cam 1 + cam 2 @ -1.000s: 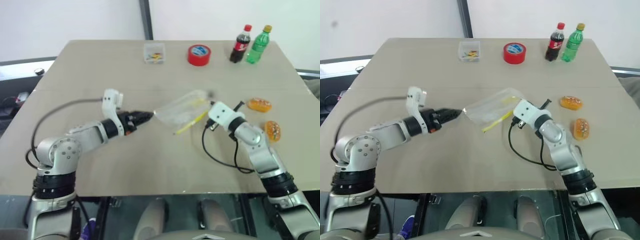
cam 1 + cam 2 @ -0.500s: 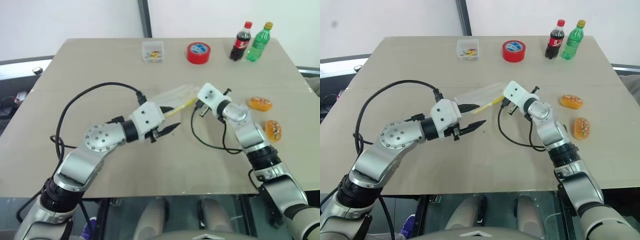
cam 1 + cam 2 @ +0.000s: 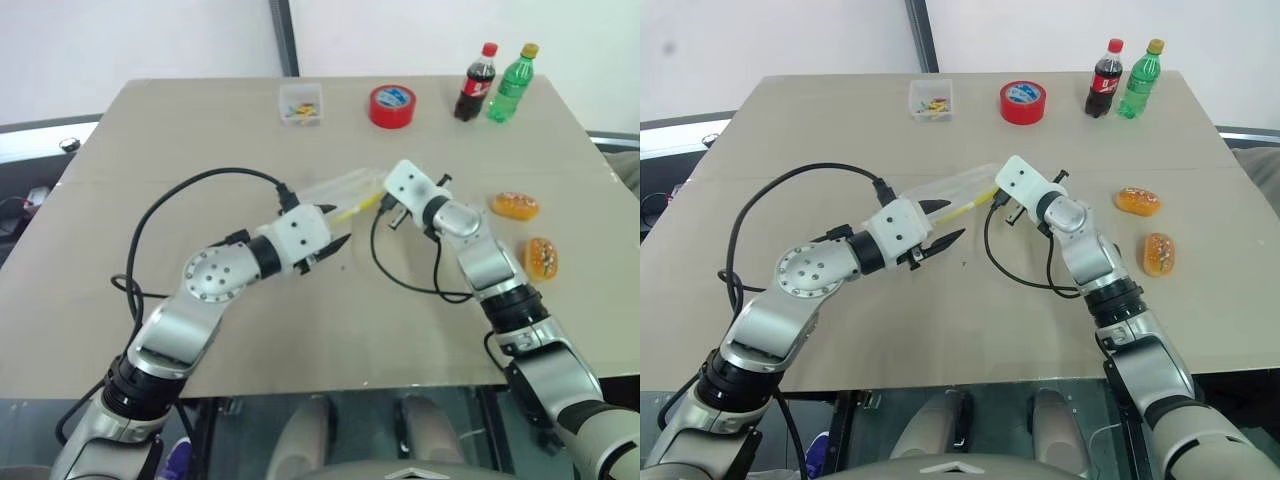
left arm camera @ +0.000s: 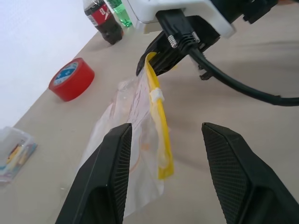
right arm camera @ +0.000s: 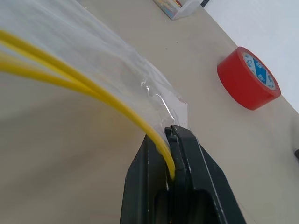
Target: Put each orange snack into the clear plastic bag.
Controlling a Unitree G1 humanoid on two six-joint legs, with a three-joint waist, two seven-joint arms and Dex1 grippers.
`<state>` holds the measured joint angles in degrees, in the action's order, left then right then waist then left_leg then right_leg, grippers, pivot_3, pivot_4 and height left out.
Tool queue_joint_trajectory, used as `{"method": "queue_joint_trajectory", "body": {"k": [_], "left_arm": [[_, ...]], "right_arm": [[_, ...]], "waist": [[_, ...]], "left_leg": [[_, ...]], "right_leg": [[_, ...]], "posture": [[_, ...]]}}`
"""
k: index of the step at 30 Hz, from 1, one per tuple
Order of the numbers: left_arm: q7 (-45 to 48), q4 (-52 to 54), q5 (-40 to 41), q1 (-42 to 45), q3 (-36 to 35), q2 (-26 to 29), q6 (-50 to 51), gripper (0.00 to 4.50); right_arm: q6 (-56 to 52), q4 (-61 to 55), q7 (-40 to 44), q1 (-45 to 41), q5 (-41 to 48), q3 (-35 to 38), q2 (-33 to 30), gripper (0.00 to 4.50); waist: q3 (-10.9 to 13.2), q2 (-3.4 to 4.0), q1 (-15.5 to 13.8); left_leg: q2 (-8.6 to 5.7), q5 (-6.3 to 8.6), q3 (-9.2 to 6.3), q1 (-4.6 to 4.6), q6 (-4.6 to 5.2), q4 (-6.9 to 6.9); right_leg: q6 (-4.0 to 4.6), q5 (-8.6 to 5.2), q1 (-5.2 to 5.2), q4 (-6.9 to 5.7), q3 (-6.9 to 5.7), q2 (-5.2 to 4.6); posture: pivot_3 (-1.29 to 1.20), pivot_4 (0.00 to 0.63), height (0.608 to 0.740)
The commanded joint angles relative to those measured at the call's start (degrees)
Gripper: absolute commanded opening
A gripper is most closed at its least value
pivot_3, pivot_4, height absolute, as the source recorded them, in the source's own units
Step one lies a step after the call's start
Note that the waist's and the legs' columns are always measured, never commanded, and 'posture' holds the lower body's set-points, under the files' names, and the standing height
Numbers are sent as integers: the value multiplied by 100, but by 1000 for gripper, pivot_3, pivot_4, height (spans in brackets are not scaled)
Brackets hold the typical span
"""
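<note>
Next, my left gripper takes the yellow strip's loose end (image 4: 165, 168) while my right gripper pinches the bag's opening shut, so that my right gripper can spread the bag's opening.
The clear plastic bag (image 3: 338, 190) hangs just over the table's middle, its yellow strip (image 4: 159, 135) running along one edge. My right gripper (image 5: 172, 169) is shut on the strip's end and holds the bag up from the right. From the left, my left gripper (image 3: 329, 229) stands open. Its two fingers (image 4: 107, 177) sit on either side of the bag's yellow edge without pinching it. Both orange snacks lie on the table to the right of my right arm, one (image 3: 515, 206) farther back and one (image 3: 541, 257) nearer.
Along the table's far edge stand a small clear box of coloured bits (image 3: 301, 105), a red tape roll (image 3: 392, 106), a cola bottle (image 3: 474, 83) and a green bottle (image 3: 510, 84). Black cables loop from both wrists over the table (image 3: 150, 160).
My left arm swung right and its wrist rolled, bringing the open fingers from the bag's far-left corner to its yellow edge. My right gripper carried the bag left and farther back.
</note>
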<state>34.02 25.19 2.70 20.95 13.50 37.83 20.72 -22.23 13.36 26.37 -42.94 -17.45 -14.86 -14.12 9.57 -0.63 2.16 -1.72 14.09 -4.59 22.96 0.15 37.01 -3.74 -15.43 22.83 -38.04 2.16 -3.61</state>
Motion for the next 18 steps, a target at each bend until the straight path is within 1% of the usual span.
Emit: {"method": "queue_joint_trajectory", "body": {"k": [1,4,5,7,8,11,13,15,16,18], "left_arm": [[-77,-80,-377,139,87,-112,-277,2513],[-22,-159,-486,173,61,-206,-386,1713],[-5,-180,-481,181,44,-247,-367,1177],[26,-220,-528,182,28,-278,-397,329],[37,-247,-556,177,16,-279,-422,100],[27,-458,-711,162,-73,-195,-660,100],[-11,-755,-788,164,-219,-113,-961,100],[-42,-1063,-837,182,-353,-41,-1250,0],[-11,-1290,-699,209,-460,-79,-1564,0],[-41,-1741,-596,278,-626,-115,-2106,0]], "right_arm": [[-27,-343,-61,-73,17,-11,61,0],[-52,-376,-67,-57,3,-22,82,0],[-57,-384,-68,-52,4,-23,83,0],[-66,-400,-76,-38,2,-29,84,0],[-75,-409,-84,-31,5,-28,86,0],[-107,-448,-105,-1,-30,-56,66,0],[-35,-579,-31,96,-123,-92,-138,0],[-99,-726,81,269,-33,-37,-257,577],[-130,-838,44,408,8,22,-283,645],[-305,-1154,-27,749,146,172,-262,1512]], "waist": [[0,0,3],[0,0,12],[0,0,12],[0,0,12],[0,0,12],[0,0,14],[0,0,12],[0,0,10],[0,0,0],[0,0,-11]], "left_leg": [[0,0,0,0,0,1],[0,0,0,0,0,1],[0,0,0,0,0,1],[0,0,0,0,0,2],[0,0,0,0,0,3],[0,0,-1,-1,0,3],[0,0,-1,-1,0,4],[0,0,-1,-1,0,4],[0,0,-1,-1,0,5],[0,0,-4,0,0,6]], "right_leg": [[0,0,0,0,0,0],[0,0,0,-2,0,0],[0,0,1,-2,0,0],[0,0,1,-2,0,0],[0,0,1,-3,0,0],[0,0,1,-6,0,1],[0,0,1,-6,0,0],[0,0,1,-5,-1,0],[0,0,1,-5,-1,0],[0,0,0,-4,-3,-1]], "posture": [[0,150,740],[0,150,740],[0,150,740],[0,150,740],[0,150,740],[0,150,740],[0,150,740],[0,150,740],[0,150,740],[0,150,740]]}}
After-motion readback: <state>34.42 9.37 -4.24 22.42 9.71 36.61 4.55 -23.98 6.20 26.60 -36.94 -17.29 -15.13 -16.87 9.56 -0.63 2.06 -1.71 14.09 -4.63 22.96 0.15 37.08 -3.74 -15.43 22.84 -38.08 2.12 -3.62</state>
